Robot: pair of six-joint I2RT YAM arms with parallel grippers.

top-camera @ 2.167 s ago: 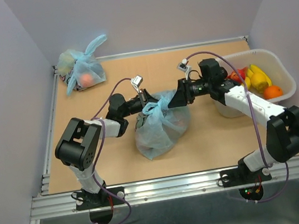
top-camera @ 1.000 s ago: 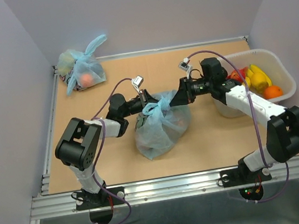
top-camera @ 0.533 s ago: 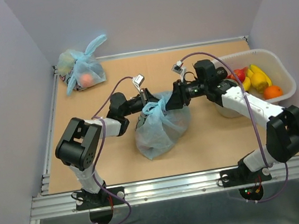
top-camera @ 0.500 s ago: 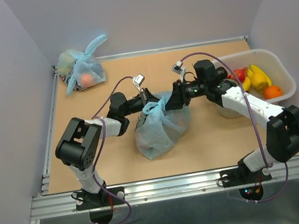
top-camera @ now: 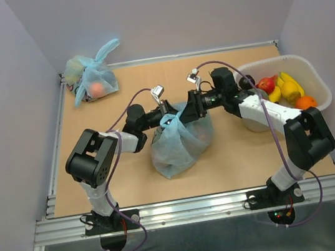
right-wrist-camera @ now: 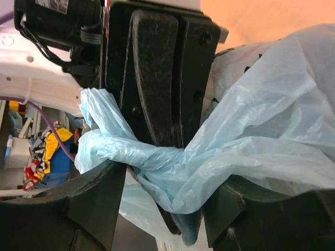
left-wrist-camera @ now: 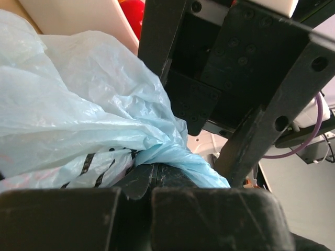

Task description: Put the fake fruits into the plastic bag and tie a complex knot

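Note:
The right gripper's fingers straddle the blue loop around the left gripper's fingers, so the right gripper will back off and pinch only the end of the blue piece [right-wrist-camera: 188,228] below the loop.
The light-blue plastic bag [top-camera: 180,144] lies mid-table, its handles gathered into a twist [top-camera: 168,120] on top; whether that twist is a knot I cannot tell. My left gripper [top-camera: 164,114] is shut on this twisted handle [left-wrist-camera: 172,157], pinched between the fingertips. The right gripper [top-camera: 191,106] faces it from the right. Its fingers [right-wrist-camera: 99,204] stand open on both sides of the same blue strand [right-wrist-camera: 157,157] without squeezing it. Fake fruits [top-camera: 285,89], a red one, yellow ones and an orange one, lie in the tub. Anything inside the bag shows only faintly.
A white plastic tub [top-camera: 319,87] stands at the table's right edge, beside the right arm. A smaller tied blue bag [top-camera: 92,78] with pale and pink lumps sits at the back left corner. Grey walls enclose the table.
The right gripper has opened and slid left along the handles, close up to the left gripper. The left gripper keeps its hold, and the bag has barely shifted.

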